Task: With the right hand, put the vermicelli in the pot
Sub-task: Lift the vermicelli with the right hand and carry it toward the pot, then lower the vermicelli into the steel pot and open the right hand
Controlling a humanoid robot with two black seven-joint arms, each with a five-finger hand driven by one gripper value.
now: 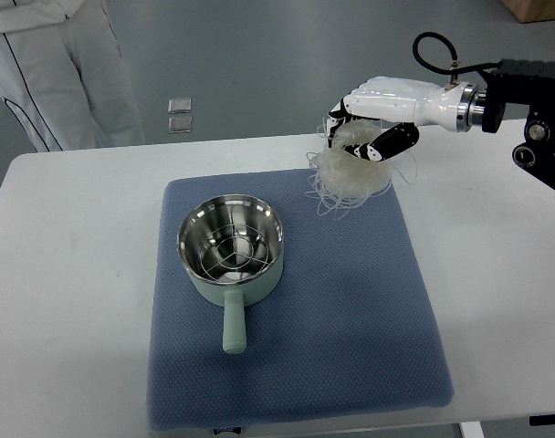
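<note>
The vermicelli, now hanging in the air above the blue mat, will be let go by my right gripper over the wire rack inside the pale green pot (235,239).
A pale green pot (230,254) with a steel inside and a wire rack in it sits on the left part of the blue mat (350,310), handle toward me. My right hand (369,128), white with black finger joints, is over the mat's far right corner. Its fingers are curled around a tangle of clear white vermicelli (350,173). The bundle hangs down from the hand and its loose strands dangle above the mat. The hand is up and to the right of the pot. My left arm is out of view.
The mat lies on a white table (68,274). A person in white trousers (68,82) stands beyond the far left edge. Two small clear squares (179,115) lie on the floor behind the table.
</note>
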